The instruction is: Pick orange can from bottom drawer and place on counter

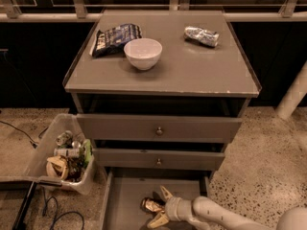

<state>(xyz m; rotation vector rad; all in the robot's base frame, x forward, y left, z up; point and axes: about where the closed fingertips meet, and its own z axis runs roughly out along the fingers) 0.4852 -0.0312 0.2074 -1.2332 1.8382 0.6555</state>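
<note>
Next, I close my gripper on the arm-side end (159, 209) of the orange can that is lying in the open bottom drawer.
The orange can (150, 205) lies on its side on the floor of the open bottom drawer (125, 200), near the drawer's middle. My gripper (162, 207) reaches into the drawer from the right on a white arm. Its fingers (166, 193) are spread apart, one above and one below the can's right end, and the can sits between them. The counter (182, 63) is the grey cabinet top above the drawers.
On the counter stand a white bowl (143, 53), a dark snack bag (115, 36) and a silver-grey dented can (202, 35). Two drawer fronts with knobs (159, 131) sit closed above the bottom drawer. A bin of trash (64, 157) stands left on the floor.
</note>
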